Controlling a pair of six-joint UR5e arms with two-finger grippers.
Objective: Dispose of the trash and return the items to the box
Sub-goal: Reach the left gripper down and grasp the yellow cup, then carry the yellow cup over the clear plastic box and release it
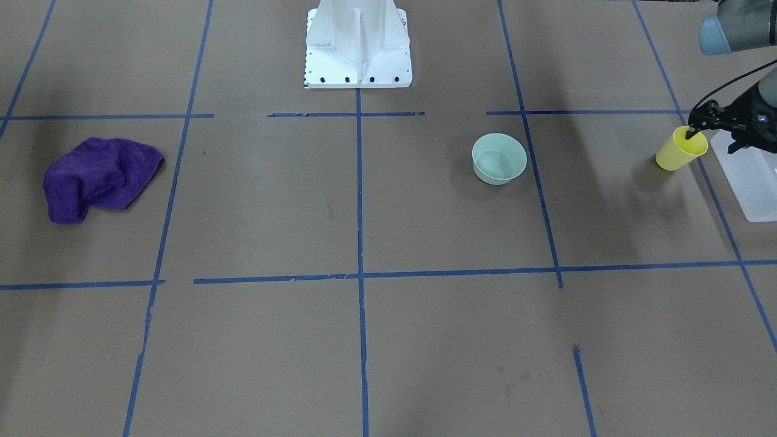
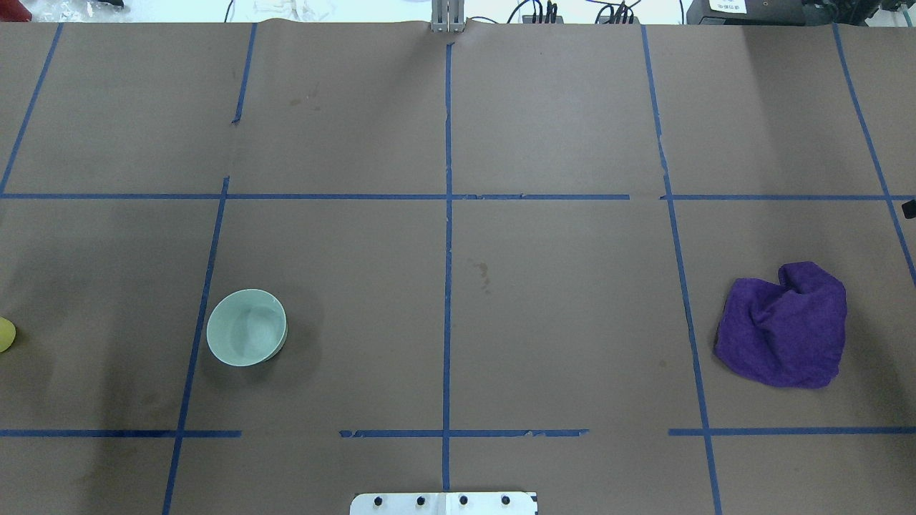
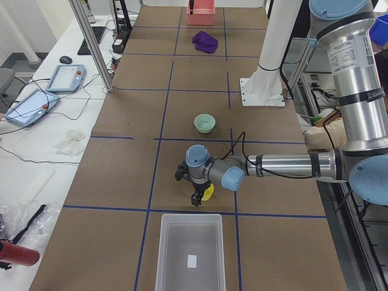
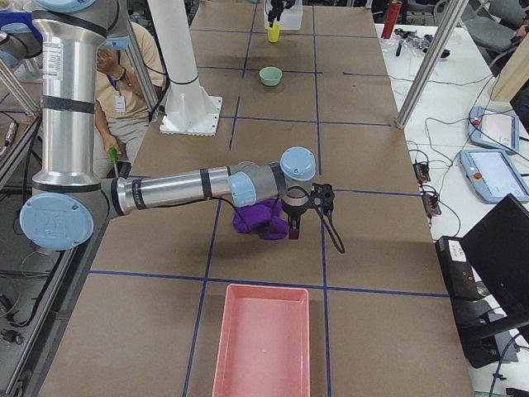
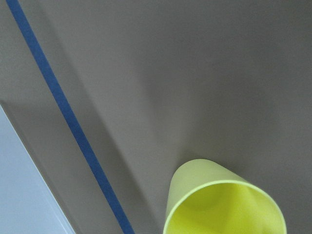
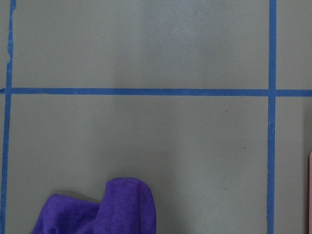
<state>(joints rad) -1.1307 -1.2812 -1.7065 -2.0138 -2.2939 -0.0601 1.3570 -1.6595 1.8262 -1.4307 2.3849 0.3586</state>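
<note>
My right gripper closes next on the edge of the purple cloth (image 1: 61, 166), along the side that faces the pink bin and away from the white robot base.
The yellow cup (image 1: 675, 153) stands upright on the table beside the frosted white box (image 1: 743, 176). My left gripper (image 1: 692, 130) is open at the cup's rim, one finger inside it. The left wrist view shows the cup's open mouth (image 5: 222, 202) and a corner of the box (image 5: 24, 195). In the exterior left view the cup (image 3: 208, 193) is just short of the box (image 3: 191, 245). The mint-green bowl (image 1: 499, 159) stands upright on the table. My right gripper (image 4: 293, 217) hovers by the purple cloth; I cannot tell whether it is open.
A crumpled purple cloth (image 1: 100, 177) lies on the robot's right side, with a pink bin (image 4: 263, 343) at that table end. The white robot base (image 1: 358, 45) stands mid-table at the robot's edge. Blue tape lines grid the brown table.
</note>
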